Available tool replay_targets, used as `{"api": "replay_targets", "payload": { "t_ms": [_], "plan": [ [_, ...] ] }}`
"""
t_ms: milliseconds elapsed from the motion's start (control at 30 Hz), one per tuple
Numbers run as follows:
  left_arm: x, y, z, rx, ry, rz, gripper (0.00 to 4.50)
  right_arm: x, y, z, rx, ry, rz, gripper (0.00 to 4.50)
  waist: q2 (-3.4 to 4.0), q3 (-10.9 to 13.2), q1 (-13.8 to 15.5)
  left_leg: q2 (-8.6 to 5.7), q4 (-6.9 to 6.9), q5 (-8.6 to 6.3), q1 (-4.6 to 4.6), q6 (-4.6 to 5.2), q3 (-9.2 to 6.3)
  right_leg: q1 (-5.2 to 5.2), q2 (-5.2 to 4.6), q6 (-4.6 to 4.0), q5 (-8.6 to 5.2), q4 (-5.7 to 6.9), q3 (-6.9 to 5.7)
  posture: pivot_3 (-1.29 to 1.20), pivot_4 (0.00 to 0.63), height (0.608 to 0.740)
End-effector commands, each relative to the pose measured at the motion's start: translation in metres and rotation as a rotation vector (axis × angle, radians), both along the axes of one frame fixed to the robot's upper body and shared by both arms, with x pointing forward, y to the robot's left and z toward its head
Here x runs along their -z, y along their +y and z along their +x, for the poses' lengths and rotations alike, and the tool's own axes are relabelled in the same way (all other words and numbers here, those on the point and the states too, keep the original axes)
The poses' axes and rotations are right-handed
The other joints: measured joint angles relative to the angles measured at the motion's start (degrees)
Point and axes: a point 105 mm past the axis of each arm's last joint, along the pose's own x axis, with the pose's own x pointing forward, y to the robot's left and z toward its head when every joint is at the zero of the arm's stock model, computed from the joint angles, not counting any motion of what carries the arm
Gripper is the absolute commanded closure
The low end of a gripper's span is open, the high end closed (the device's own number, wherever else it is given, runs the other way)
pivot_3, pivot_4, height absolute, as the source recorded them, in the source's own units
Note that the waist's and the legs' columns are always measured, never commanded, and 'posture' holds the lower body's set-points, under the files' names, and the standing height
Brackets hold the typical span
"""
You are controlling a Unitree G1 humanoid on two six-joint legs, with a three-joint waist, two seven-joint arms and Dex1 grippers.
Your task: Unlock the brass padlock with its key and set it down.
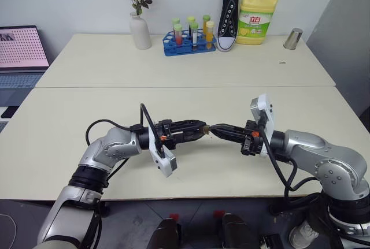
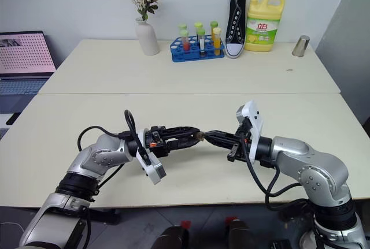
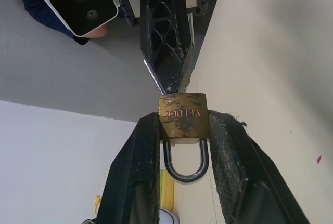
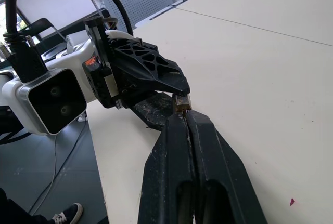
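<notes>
The padlock's shackle sits inside my left gripper's fingers, so next my right gripper opens and takes the padlock's body (image 3: pixel 183 120) before my left gripper takes the padlock's shackle.
The brass padlock (image 3: pixel 182 115) is a small gold body with a silver shackle, and it hangs in the air above the table's front half. My left gripper (image 1: pixel 199 129) is shut on it, one finger pressing each side of the body, with the shackle pointing back between the fingers. My right gripper (image 1: pixel 213 129) comes from the opposite side with its fingers shut. Its tips (image 4: pixel 183 114) meet the padlock's face opposite the shackle. The key is hidden; I cannot tell whether it sits between those tips.
Along the far edge of the cream table (image 1: pixel 173 75) stand a white vase with flowers (image 1: pixel 139 29), a blue rack of tubes (image 1: pixel 188 44), a black shoe (image 1: pixel 228 12), a yellow detergent bottle (image 1: pixel 257 18) and a metal cup (image 1: pixel 293 38). A laptop (image 1: pixel 20 49) stands at left.
</notes>
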Motion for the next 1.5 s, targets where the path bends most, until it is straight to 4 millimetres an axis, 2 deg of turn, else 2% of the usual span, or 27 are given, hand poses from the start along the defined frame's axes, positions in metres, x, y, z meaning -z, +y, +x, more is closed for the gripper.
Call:
{"api": "replay_targets", "payload": {
  "t_ms": [33,200,533,867,1033,1200,1233,1267,1367,1400,1500],
  "plan": [
    [-0.008,-0.001,0.001,-0.01,-0.03,-0.021,3.55,-0.014,0.003,-0.006,-0.078,0.017,0.042,4.5,0.0,0.0,0.0,0.0,0.0,0.0,0.0,0.0,0.0,0.0,0.0,0.0,0.0,0.0,0.0,0.0,0.15,0.74],
    [-0.008,-0.001,0.002,-0.013,-0.037,-0.021,3.55,-0.018,0.002,-0.004,-0.09,0.07,0.049,4.5,0.0,0.0,0.02,0.0,0.0,0.0,0.0,0.0,0.01,0.0,0.0,0.0,0.0,0.0,0.01,0.0,0.15,0.74],
    [-0.012,0.001,0.008,-0.043,-0.083,-0.011,3.55,-0.016,-0.001,0.008,-0.069,0.403,0.126,4.5,0.01,0.01,0.0,0.0,-0.01,0.0,-0.03,0.0,0.02,-0.02,-0.01,-0.01,0.01,0.04,0.02,0.0,0.15,0.74],
    [-0.011,0.0,0.012,-0.058,-0.106,-0.001,3.55,-0.021,0.004,0.011,-0.032,0.576,0.207,4.5,0.03,0.02,-0.11,0.01,-0.01,0.0,-0.05,0.01,0.03,-0.03,-0.01,-0.01,0.01,0.07,0.03,0.0,0.15,0.74],
    [-0.01,0.0,0.012,-0.057,-0.113,0.007,3.55,-0.021,0.007,0.01,-0.02,0.601,0.219,4.5,0.03,0.02,-0.14,0.03,-0.01,0.0,-0.07,0.01,0.04,-0.03,-0.01,-0.01,0.01,0.07,0.03,0.0,0.15,0.74],
    [-0.012,0.0,0.012,-0.061,-0.104,-0.007,3.55,-0.026,0.013,0.004,-0.052,0.534,0.176,4.5,0.03,0.02,-0.12,0.03,-0.01,0.0,-0.07,0.01,0.03,-0.03,0.0,-0.01,0.01,0.06,0.03,0.0,0.15,0.74],
    [-0.012,0.0,0.012,-0.061,-0.101,-0.01,3.55,-0.027,0.015,0.002,-0.06,0.521,0.174,4.12,0.03,0.02,-0.12,0.03,0.0,0.0,-0.07,0.01,0.03,-0.03,-0.01,-0.01,0.01,0.06,0.03,0.0,0.15,0.74],
    [-0.012,0.001,0.012,-0.063,-0.097,-0.014,3.55,-0.026,0.015,0.002,-0.056,0.482,0.146,3.92,0.03,0.02,-0.12,0.03,-0.01,0.0,-0.07,0.01,0.02,-0.03,-0.01,-0.01,0.01,0.06,0.03,0.0,0.15,0.74],
    [-0.013,0.001,0.012,-0.068,-0.086,-0.03,3.55,-0.015,0.01,0.001,-0.028,0.285,-0.042,2.91,0.13,0.06,-0.09,0.02,0.0,0.0,-0.1,0.01,0.02,-0.06,-0.01,-0.01,0.0,0.06,0.02,0.0,0.15,0.74],
    [-0.014,0.001,0.012,-0.069,-0.084,-0.033,3.55,-0.017,0.009,0.001,-0.038,0.299,-0.007,2.48,0.12,0.06,-0.08,0.02,0.0,0.0,-0.1,0.01,0.0,-0.06,-0.01,0.0,0.0,0.05,0.0,0.0,0.15,0.74],
    [-0.017,0.0,0.012,-0.066,-0.085,-0.041,3.55,-0.016,-0.005,0.013,0.025,0.112,-0.098,1.44,0.13,0.06,-0.04,0.01,0.0,0.0,-0.1,0.01,0.01,-0.06,0.0,0.0,0.0,0.01,-0.01,0.0,0.15,0.74]
  ]
}}
